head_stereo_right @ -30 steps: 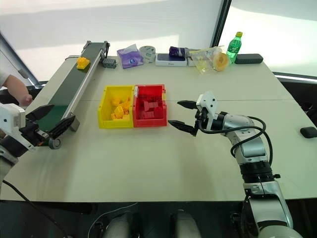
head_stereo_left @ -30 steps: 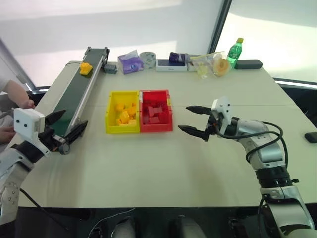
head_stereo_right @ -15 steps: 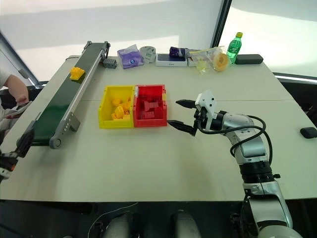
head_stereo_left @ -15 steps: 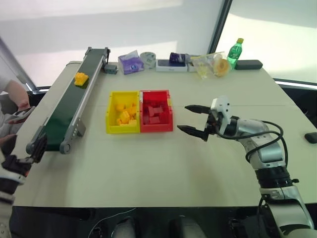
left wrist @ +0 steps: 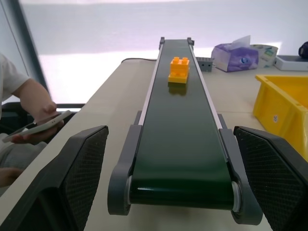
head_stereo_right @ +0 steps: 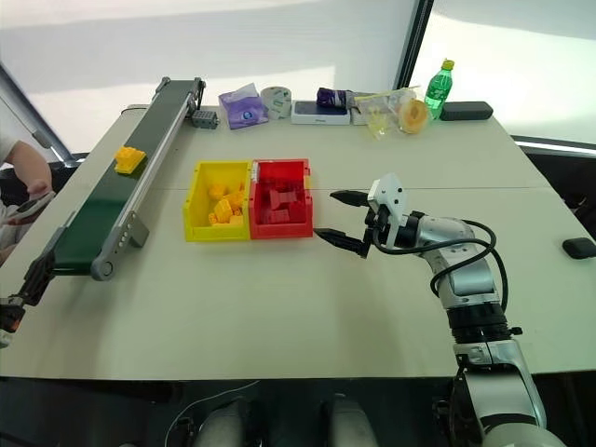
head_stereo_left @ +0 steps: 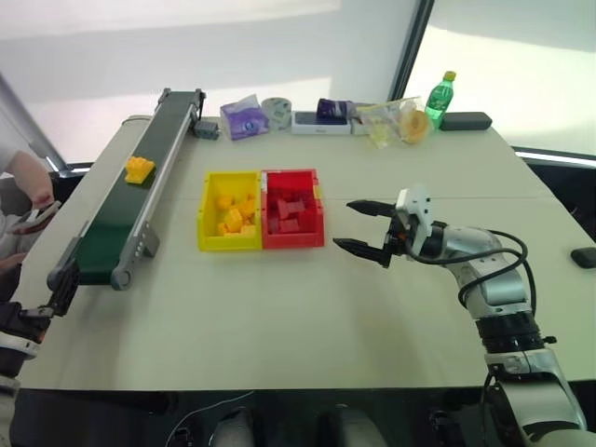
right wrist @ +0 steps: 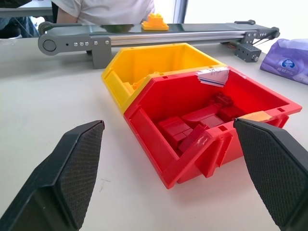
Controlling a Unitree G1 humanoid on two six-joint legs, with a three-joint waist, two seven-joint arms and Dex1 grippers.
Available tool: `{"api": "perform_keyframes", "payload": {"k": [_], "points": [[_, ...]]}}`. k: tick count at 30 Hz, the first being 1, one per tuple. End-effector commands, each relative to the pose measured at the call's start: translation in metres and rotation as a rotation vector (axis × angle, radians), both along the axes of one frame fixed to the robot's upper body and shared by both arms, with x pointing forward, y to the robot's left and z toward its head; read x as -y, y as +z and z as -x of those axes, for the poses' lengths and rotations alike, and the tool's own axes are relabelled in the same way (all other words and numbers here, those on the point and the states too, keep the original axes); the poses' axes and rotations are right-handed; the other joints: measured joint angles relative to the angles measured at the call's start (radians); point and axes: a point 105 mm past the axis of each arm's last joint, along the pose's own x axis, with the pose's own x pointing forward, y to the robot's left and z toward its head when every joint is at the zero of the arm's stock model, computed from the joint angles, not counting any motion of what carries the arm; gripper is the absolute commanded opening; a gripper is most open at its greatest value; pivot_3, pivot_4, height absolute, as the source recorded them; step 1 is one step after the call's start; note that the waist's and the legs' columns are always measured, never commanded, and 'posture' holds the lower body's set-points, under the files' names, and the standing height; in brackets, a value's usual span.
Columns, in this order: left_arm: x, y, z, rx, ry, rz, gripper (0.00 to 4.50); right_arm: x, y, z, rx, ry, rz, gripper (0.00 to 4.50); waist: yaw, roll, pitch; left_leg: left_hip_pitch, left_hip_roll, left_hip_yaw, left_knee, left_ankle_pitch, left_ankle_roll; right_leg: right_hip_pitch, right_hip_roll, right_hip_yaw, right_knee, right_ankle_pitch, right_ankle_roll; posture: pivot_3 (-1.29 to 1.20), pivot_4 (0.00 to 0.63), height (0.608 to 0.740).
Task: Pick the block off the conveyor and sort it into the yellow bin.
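Observation:
The yellow-orange block will arrive at the near end of the conveyor [head_stereo_left: 101, 242] [left wrist: 179, 137]. My left gripper will close on the block's sides as it gets there.
The yellow-orange block [head_stereo_left: 140, 169] rides on the dark green conveyor [head_stereo_left: 104, 237] about halfway along the belt; the left wrist view shows the block [left wrist: 179, 70] farther up the belt. My left gripper [left wrist: 169, 132] is open, level with the conveyor's near roller and just short of it, one finger [left wrist: 72, 178] out to each side. The yellow bin [head_stereo_left: 203, 212], holding several yellow bricks, sits right of the conveyor. My right gripper [head_stereo_left: 346, 223] hangs open and empty just right of the red bin [head_stereo_left: 318, 209], pointing at it.
The red bin is joined to the yellow one and holds red blocks. A green bottle [head_stereo_left: 441, 98], a purple tissue pack [head_stereo_left: 244, 117] and small items line the table's far edge. A person's hand [left wrist: 41, 108] holds a phone left of the conveyor.
The block has travelled down the belt toward the near end. My left gripper drew back from the conveyor's near end toward the table's left corner, still open. The right arm kept still.

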Motion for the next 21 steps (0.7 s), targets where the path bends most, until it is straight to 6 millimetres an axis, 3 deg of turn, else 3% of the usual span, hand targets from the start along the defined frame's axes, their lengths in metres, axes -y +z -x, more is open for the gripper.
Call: {"api": "perform_keyframes", "payload": {"k": [1, 5, 13, 21], "points": [[0.000, 0.010, -0.003, 0.023, -0.014, -0.029, 4.38, -0.004, 0.016, 0.001, 0.062, 0.014, -0.011, 4.50, 0.001, 0.000, 0.000, 0.000, 0.000, 0.000, 0.000, 0.000, 0.000, 0.000, 0.000, 0.000, 0.000, 0.000, 0.000, 0.00, 0.150, 0.740], [0.004, 0.019, -0.015, 0.023, -0.050, -0.044, 4.38, -0.004, 0.017, 0.002, 0.062, 0.012, -0.013, 4.50, 0.002, 0.000, 0.000, 0.000, 0.000, 0.000, 0.000, 0.000, 0.000, 0.000, 0.000, 0.000, 0.000, 0.000, 0.000, 0.00, 0.150, 0.740], [0.013, 0.030, -0.057, -0.163, -0.157, -0.125, 4.38, -0.004, 0.016, 0.002, 0.062, 0.013, -0.014, 4.50, 0.001, 0.000, 0.000, 0.000, 0.000, 0.000, 0.000, 0.002, -0.003, 0.000, 0.000, 0.000, 0.000, 0.000, 0.000, 0.00, 0.150, 0.740], [-0.001, 0.030, -0.087, -0.251, -0.157, -0.040, 4.38, -0.003, 0.016, 0.001, 0.064, 0.003, -0.013, 4.50, 0.000, 0.000, 0.000, 0.000, 0.000, 0.001, -0.001, 0.002, -0.003, -0.002, 0.000, 0.000, 0.000, 0.000, 0.000, 0.00, 0.150, 0.740]]}}
